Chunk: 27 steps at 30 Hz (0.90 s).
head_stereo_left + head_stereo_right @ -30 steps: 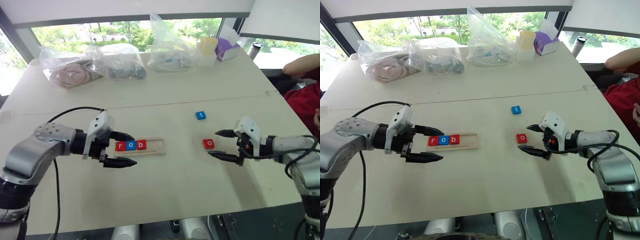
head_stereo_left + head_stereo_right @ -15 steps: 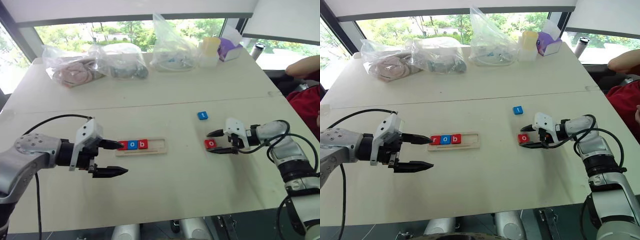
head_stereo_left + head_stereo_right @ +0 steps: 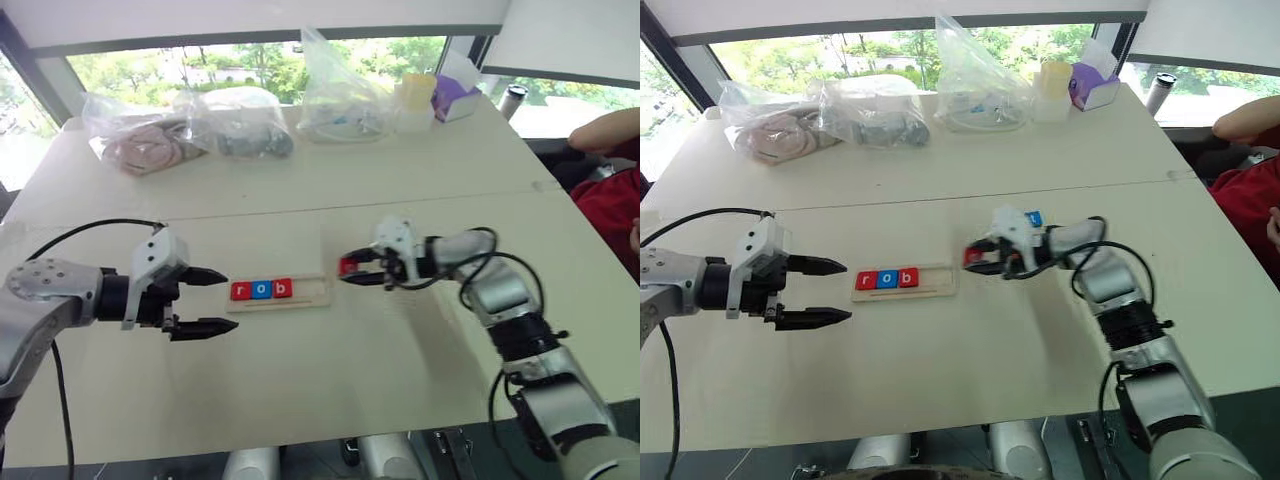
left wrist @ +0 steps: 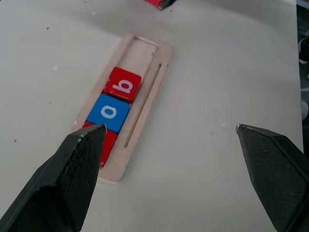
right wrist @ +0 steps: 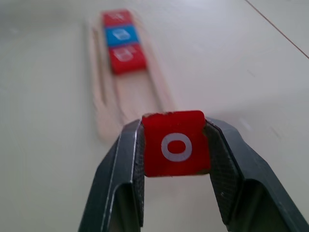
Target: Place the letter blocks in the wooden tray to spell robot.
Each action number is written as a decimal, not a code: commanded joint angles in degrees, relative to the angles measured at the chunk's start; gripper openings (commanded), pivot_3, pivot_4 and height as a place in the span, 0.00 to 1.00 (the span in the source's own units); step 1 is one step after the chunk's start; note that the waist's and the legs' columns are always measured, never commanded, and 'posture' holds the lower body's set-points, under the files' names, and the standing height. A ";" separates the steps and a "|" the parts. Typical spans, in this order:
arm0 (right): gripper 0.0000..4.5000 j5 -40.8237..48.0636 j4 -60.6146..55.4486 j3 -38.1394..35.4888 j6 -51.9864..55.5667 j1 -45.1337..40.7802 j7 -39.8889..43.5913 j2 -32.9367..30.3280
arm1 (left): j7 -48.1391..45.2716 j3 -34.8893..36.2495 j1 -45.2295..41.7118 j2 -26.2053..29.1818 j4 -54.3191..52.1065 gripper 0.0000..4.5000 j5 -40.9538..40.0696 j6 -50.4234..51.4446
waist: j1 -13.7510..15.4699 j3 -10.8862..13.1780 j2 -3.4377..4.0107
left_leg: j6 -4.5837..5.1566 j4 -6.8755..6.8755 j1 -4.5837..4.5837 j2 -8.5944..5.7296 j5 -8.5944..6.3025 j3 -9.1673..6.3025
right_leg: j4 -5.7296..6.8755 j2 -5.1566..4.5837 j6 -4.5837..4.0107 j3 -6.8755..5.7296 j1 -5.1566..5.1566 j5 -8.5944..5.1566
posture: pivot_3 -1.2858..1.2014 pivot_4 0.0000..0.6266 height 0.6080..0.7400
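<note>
The robot's right gripper will release the red o block in the bare tray slot [image 3: 305,284] [image 5: 136,87] next to the red b block. The o block is now just off the tray.
The wooden tray [image 3: 310,293] lies mid-table with three letter blocks at its left end: red r [image 3: 240,291], blue o [image 3: 261,290] and red b [image 3: 283,289]; its right part is bare. My right gripper [image 3: 349,271] is shut on the red o block [image 5: 175,143] and holds it just off the tray's right end, slightly above the table. The blue t block [image 3: 1034,218] lies on the table behind that gripper, partly hidden by it. My left gripper [image 3: 207,300] stands open just left of the tray, holding nothing.
Several clear plastic bags [image 3: 240,122] sit along the table's far side, with a yellow cup [image 3: 417,92], a purple box [image 3: 455,98] and a dark bottle [image 3: 511,100] at the back right. A person's red sleeve [image 3: 612,205] is at the right edge.
My right gripper shut on the red o block and carried it left, from the table's right side to the tray's right end. My left gripper drew back a little to the left.
</note>
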 commanded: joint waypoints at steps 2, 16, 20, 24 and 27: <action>0.27 -2.42 0.43 2.75 -0.14 -3.15 -2.07 2.36 | 0.05 0.62 -0.18 0.49 -0.66 1.00 0.34 -0.93 | 0.09 0.00 -0.01 | -0.01 0.08 -0.05 -0.03 0.00 0.04 | -0.02 -0.05 0.00 -0.02 0.00 0.00 | 0.52 0.24 1.00; 0.27 -5.25 8.05 6.66 -2.23 -7.50 -2.42 7.13 | 4.32 2.02 3.07 -1.67 -3.30 1.00 -0.79 -0.25 | -0.40 -0.01 -0.02 | 0.00 0.10 -0.01 -0.02 0.00 0.06 | 0.03 -0.04 -0.04 0.01 0.01 0.05 | 0.52 0.24 1.00; 0.27 -5.67 8.24 7.02 -2.61 -7.64 -2.82 8.05 | 4.70 1.81 3.36 -1.93 -3.29 1.00 -0.60 -0.53 | -0.40 -0.01 -0.02 | 0.00 0.10 0.00 -0.02 0.00 0.06 | 0.03 -0.03 -0.04 0.00 0.01 0.05 | 0.52 0.24 1.00; 0.27 -5.66 8.49 6.93 -2.52 -7.61 -3.00 8.77 | 4.80 1.14 2.89 -2.11 -2.66 1.00 0.01 -0.92 | -0.39 -0.01 -0.02 | 0.00 0.10 -0.01 -0.02 0.00 0.06 | 0.03 -0.04 -0.04 0.01 0.01 0.05 | 0.52 0.24 1.00; 0.27 -5.72 8.06 7.12 -2.44 -7.42 -2.99 8.80 | 4.79 1.12 2.83 -2.11 -2.64 1.00 0.12 -0.95 | -0.38 -0.01 -0.02 | 0.00 0.11 -0.01 -0.03 0.00 0.06 | 0.03 -0.04 -0.04 0.01 0.01 0.05 | 0.52 0.24 1.00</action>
